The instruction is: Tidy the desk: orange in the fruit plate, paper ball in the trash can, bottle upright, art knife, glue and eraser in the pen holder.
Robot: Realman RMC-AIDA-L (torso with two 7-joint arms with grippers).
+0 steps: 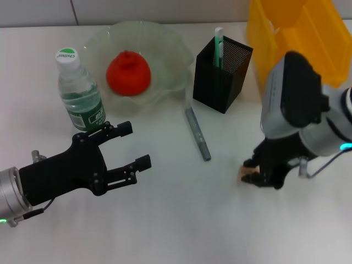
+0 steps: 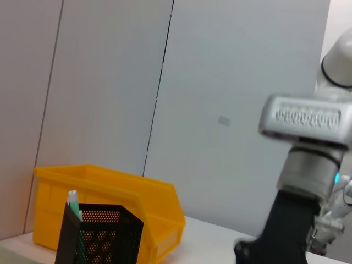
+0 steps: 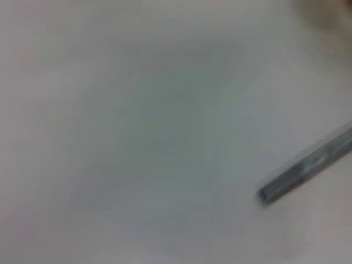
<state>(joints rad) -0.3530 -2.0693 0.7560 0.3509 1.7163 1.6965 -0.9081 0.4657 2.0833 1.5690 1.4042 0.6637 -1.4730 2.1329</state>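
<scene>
My right gripper is to release the eraser, now down at the desk, inside the black mesh pen holder [image 1: 230, 57], next to the green-and-white glue stick.
The red fruit [image 1: 128, 73] lies in the glass fruit plate [image 1: 170, 49]. The bottle [image 1: 80, 91] stands upright beside the plate. The black mesh pen holder [image 1: 221, 74] holds a green-and-white glue stick [image 1: 218, 47]; both also show in the left wrist view [image 2: 99, 236] [image 2: 72, 201]. The grey art knife [image 1: 197, 133] lies flat on the desk in front of the holder, and its end shows in the right wrist view [image 3: 308, 165]. My right gripper [image 1: 254, 171] is down at the desk right at a small tan eraser [image 1: 242, 175]. My left gripper [image 1: 129, 148] is open and empty, hovering near the bottle. No paper ball is in view.
A yellow bin [image 1: 297, 38] stands at the back right behind the pen holder, and it also shows in the left wrist view [image 2: 110, 198]. The right arm [image 2: 302, 181] shows there too. The desk is white.
</scene>
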